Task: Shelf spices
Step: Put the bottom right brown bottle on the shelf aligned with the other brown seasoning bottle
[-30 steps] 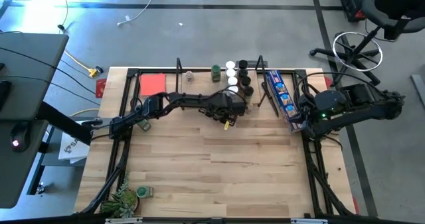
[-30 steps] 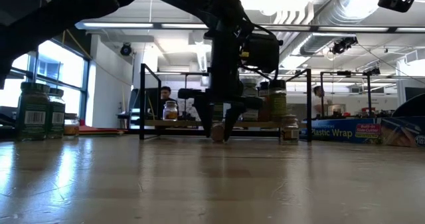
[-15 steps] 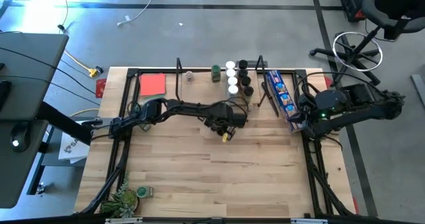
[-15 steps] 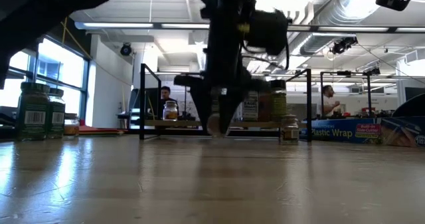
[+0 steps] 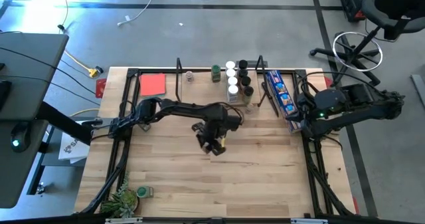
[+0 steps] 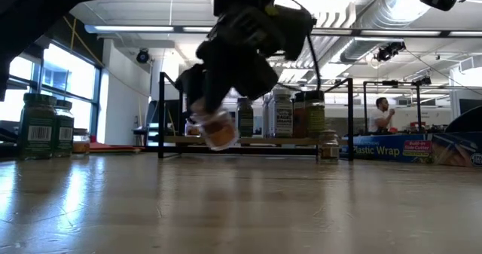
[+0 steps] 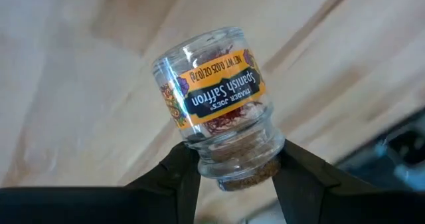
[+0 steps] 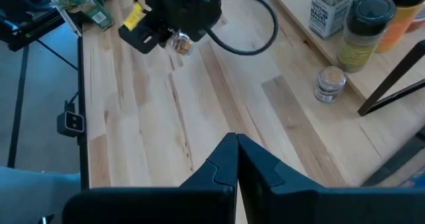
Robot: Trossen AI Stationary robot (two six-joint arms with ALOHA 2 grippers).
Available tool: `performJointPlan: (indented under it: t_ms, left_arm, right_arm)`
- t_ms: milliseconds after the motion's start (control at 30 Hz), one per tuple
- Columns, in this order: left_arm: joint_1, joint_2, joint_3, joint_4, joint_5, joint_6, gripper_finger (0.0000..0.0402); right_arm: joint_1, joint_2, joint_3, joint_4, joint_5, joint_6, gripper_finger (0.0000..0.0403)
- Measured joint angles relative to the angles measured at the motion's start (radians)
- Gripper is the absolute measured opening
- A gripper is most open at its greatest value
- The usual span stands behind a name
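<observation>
The saffron jar lies slanted across my left gripper's fingers at its narrow neck. I will put it down upright and take hold of it again from above its cork (image 7: pixel 251 176).
My left gripper (image 5: pixel 214 143) is over the middle of the table, shut on a small clear saffron jar (image 7: pixel 214 99) with an orange label and a cork stopper; the low view shows that jar (image 6: pixel 216 130) in the air. The shelf (image 5: pixel 219 84) stands at the table's far edge with several spice jars (image 5: pixel 232 76) upright on its board. One small jar (image 8: pixel 330 83) stands on the table in front of the shelf. Two green-lidded jars (image 6: pixel 39 126) stand near the left corner. My right gripper (image 8: pixel 236 159) waits shut at the table's right side. My left gripper pinches the saffron jar between its two fingers at the narrow neck (image 7: pixel 234 156), just below the cork stopper (image 7: pixel 247 177). The jar's base points away from the fingers. It is lifted clear of the table and tilted, as the low view shows.
A long blue packet (image 5: pixel 283 95) lies right of the shelf, a red card (image 5: pixel 153 84) left of it. A potted plant (image 5: pixel 123 199) sits at the near left corner. Bare wood (image 5: pixel 252 177) stretches across the table's near half. A person (image 6: pixel 382 114) shows in the room behind.
My left gripper has moved from in front of the shelf toward the table's near edge and slightly left. It has lifted the saffron jar off the table and tipped, so the jar now hangs tilted in the air.
</observation>
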Motion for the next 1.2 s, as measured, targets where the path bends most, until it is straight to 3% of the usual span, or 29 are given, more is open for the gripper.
performJointPlan:
  t_ms: [300,667,933,1067,1200]
  left_arm:
    - [0.049,0.000,-0.181,-0.025,0.164,0.119,0.0155]
    - [0.074,0.000,-0.201,-0.026,0.170,0.190,0.0184]
    - [0.099,0.000,-0.201,-0.028,0.129,0.215,0.0255]
    - [0.099,-0.034,-0.202,-0.060,0.089,0.237,0.0270]
    - [0.046,-0.134,-0.202,-0.064,-0.039,0.260,0.0270]
  right_arm:
    - [0.000,0.012,0.000,0.009,0.000,0.000,0.0000]
    - [0.000,0.042,0.000,0.054,0.049,0.045,0.0000]
    - [0.000,0.091,0.000,0.086,0.047,0.061,0.0000]
    - [0.000,0.114,0.000,0.086,0.026,0.060,0.0000]
    - [0.000,0.121,0.000,0.086,0.015,0.037,0.0000]
